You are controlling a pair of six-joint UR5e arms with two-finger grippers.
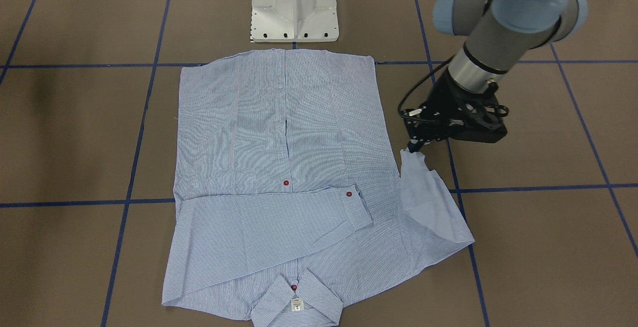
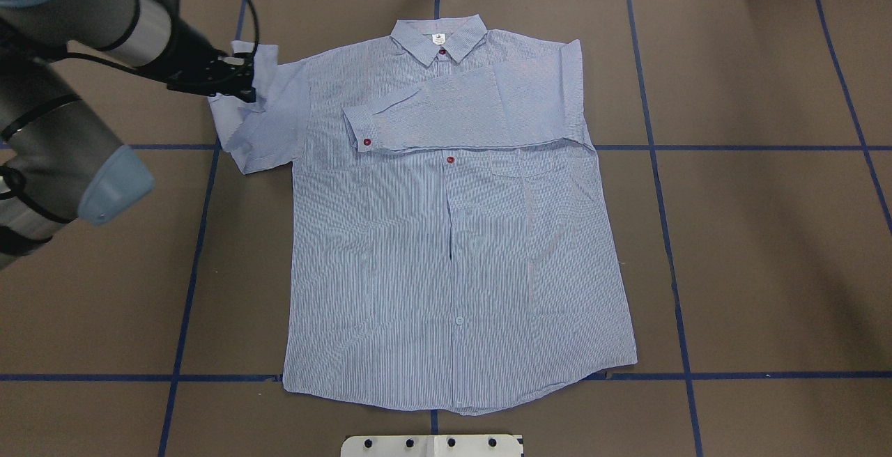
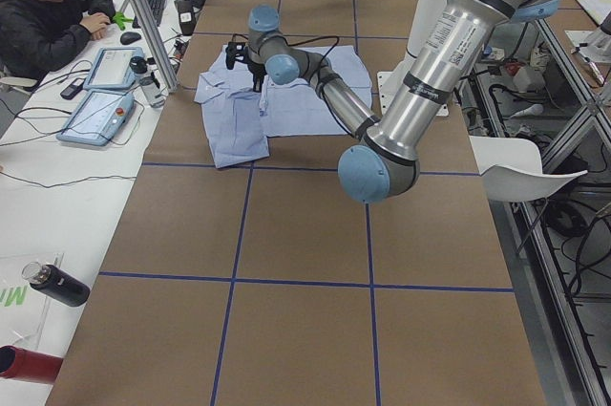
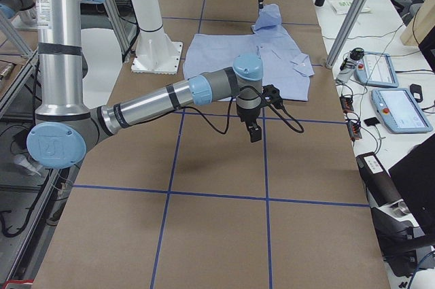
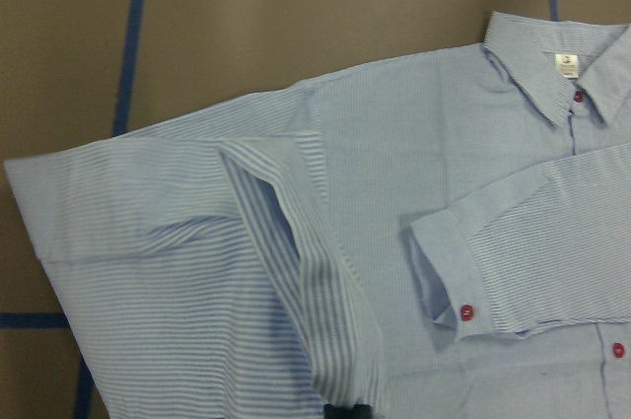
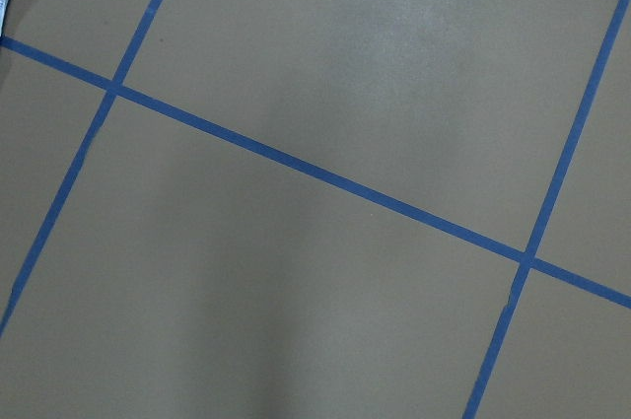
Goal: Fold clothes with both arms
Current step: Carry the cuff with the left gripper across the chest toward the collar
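Observation:
My left gripper is to place the raised sleeve's end. It will let go of it on the middle of the folded sleeve (image 1: pixel 276 201), near the shirt's centre line.
The light-blue striped shirt (image 2: pixel 453 248) lies front-up on the brown table, collar (image 2: pixel 439 42) at the far side. One long sleeve is folded across the chest, with its cuff (image 2: pixel 362 131) near a red button. My left gripper (image 2: pixel 244 91) is shut on the end of the other sleeve (image 1: pixel 428 197) and holds it raised above the table. In the left wrist view that sleeve (image 5: pixel 296 271) runs up to the fingertips (image 5: pixel 345 409). My right gripper (image 4: pixel 253 129) hangs over bare table, apart from the shirt; I cannot tell whether it is open or shut.
The white pedestal base (image 1: pixel 294 8) stands just behind the shirt's hem. Blue tape lines (image 6: pixel 315 177) grid the table. A person (image 3: pixel 48 14) sits at a side desk with tablets, alongside the table. A dark bottle (image 3: pixel 52 284) stands on that desk.

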